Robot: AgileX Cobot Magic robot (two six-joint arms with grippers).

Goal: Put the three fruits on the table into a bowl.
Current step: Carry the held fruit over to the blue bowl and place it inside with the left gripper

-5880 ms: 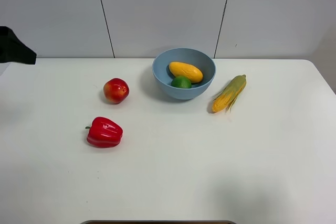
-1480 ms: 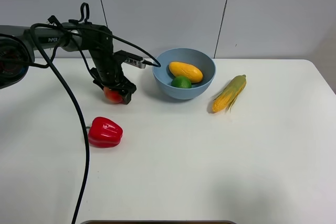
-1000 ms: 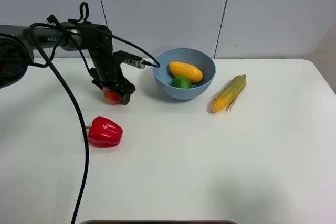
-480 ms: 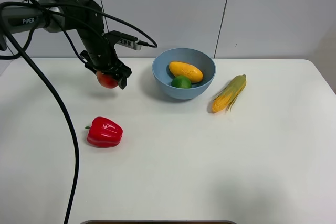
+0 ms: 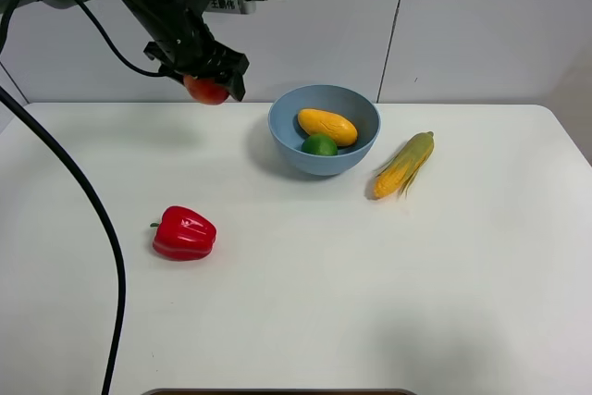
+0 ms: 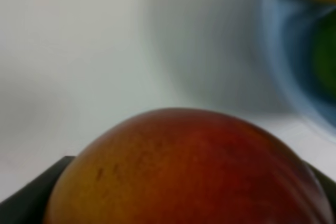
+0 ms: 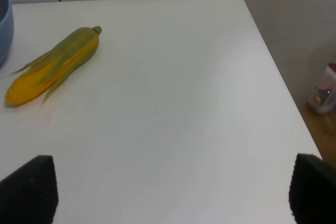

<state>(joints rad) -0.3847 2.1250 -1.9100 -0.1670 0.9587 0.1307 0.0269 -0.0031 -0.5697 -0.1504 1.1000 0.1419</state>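
My left gripper needs to let go of the red apple inside the light blue bowl (image 5: 302,123) (image 6: 295,27), next to the mango and the green lime.
My left gripper (image 5: 209,86) is shut on the red apple (image 5: 207,91) and holds it high above the table (image 5: 305,312), left of the light blue bowl (image 5: 279,125). The apple fills the left wrist view (image 6: 184,171), with the bowl's rim (image 6: 275,77) blurred beyond it. The yellow-orange mango (image 5: 326,126) and the green lime (image 5: 320,145) lie inside the bowl. My right gripper (image 7: 170,192) is open over bare table near the right edge; it does not show in the exterior high view.
A red bell pepper (image 5: 184,233) lies on the table front left. A corn cob with green husk (image 5: 404,164) lies right of the bowl and shows in the right wrist view (image 7: 52,66). The left arm's black cable (image 5: 111,265) hangs over the table's left side.
My left gripper came down on the apple, closed on it, and has lifted it off the table, up and right toward the bowl.
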